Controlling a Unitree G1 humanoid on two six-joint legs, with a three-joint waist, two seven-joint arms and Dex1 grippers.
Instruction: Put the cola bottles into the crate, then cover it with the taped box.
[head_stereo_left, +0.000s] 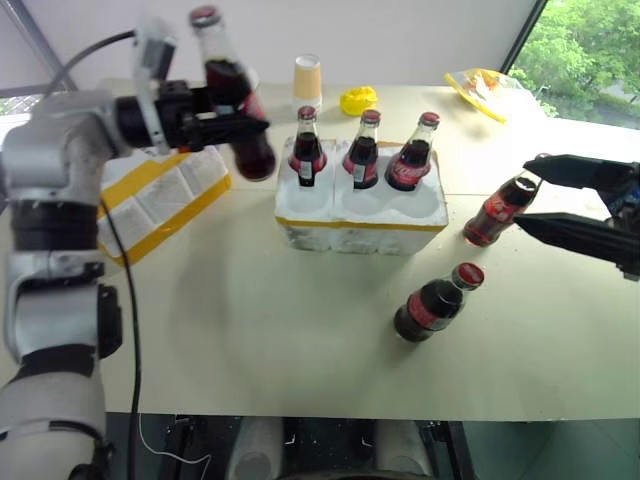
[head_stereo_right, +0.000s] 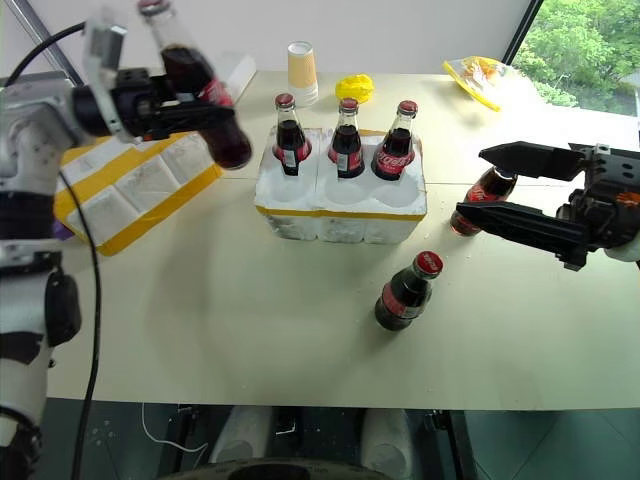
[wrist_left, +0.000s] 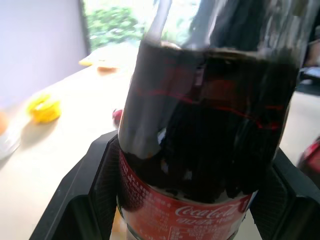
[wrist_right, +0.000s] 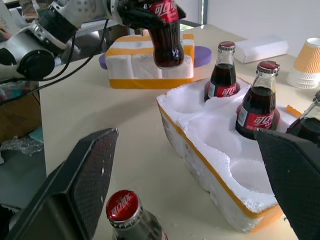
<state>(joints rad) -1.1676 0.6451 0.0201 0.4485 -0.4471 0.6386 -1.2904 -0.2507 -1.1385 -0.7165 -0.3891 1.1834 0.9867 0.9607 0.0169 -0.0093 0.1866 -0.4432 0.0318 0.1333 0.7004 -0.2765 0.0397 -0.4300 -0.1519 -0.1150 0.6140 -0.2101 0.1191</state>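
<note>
My left gripper has the cola bottle. It will let go of it in the crate's front hollow (head_stereo_left: 304, 204) nearest the taped box.
My left gripper (head_stereo_left: 240, 125) is shut on a cola bottle (head_stereo_left: 238, 105) and holds it in the air, left of the crate (head_stereo_left: 360, 225); the left wrist view shows its red label (wrist_left: 200, 215) between the fingers (wrist_left: 95, 185). Three cola bottles (head_stereo_left: 362, 152) stand in the crate's back wells, and the front wells (wrist_right: 250, 175) hold nothing. Another bottle (head_stereo_left: 437, 300) stands on the table in front of the crate. My right gripper (head_stereo_left: 525, 195) is open and empty near a further bottle (head_stereo_left: 497, 210) at the right. The taped box (head_stereo_left: 160, 200) lies at the left.
At the back of the table are a paper cup (head_stereo_left: 308, 80), a yellow crumpled thing (head_stereo_left: 358, 99), a snack bag (head_stereo_left: 485, 85) and a small plain white box (wrist_right: 260, 47). A purple disc (wrist_right: 202, 54) lies behind the taped box. The table's front edge (head_stereo_left: 330, 415) is near.
</note>
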